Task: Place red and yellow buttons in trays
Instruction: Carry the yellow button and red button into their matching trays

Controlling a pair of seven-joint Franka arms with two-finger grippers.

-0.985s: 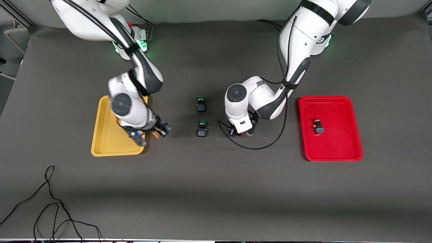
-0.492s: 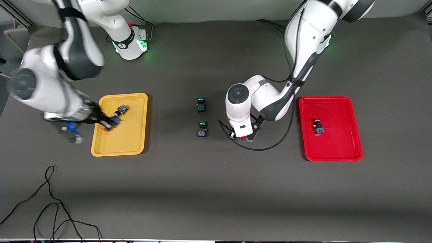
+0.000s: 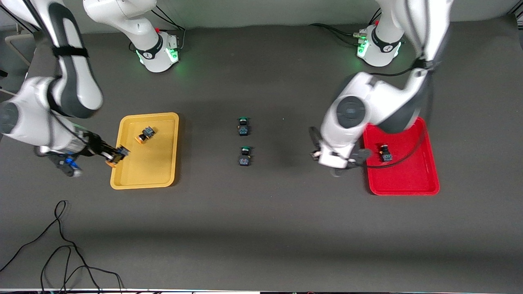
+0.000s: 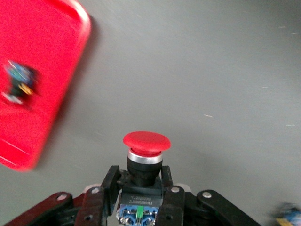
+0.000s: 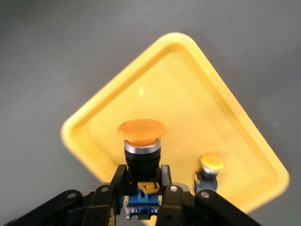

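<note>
Next, my left gripper lets go of the red-capped button in the red tray (image 3: 407, 154) beside the other button. The red-capped button is now above the bare table.
My right gripper (image 3: 115, 154) is shut on an orange-capped button (image 5: 141, 132) and holds it over the rim of the yellow tray (image 3: 143, 169) at the right arm's end. A yellow-capped button (image 3: 145, 134) lies in that tray; it also shows in the right wrist view (image 5: 209, 165). My left gripper (image 4: 138, 176) is shut on a red-capped button (image 4: 146, 141), held above the bare table beside the red tray (image 3: 408, 183). In the front view the left hand (image 3: 337, 161) hides this button. Another button (image 3: 385, 153) lies in the red tray.
Two green-capped switches (image 3: 243, 125) (image 3: 244, 156) lie on their sides on the dark table mat between the trays. A loose black cable (image 3: 61, 245) lies on the table, nearest the front camera, at the right arm's end.
My right gripper carried its orange button across the yellow tray to the rim at the right arm's end. My left gripper lifted the red button and moved toward the red tray.
</note>
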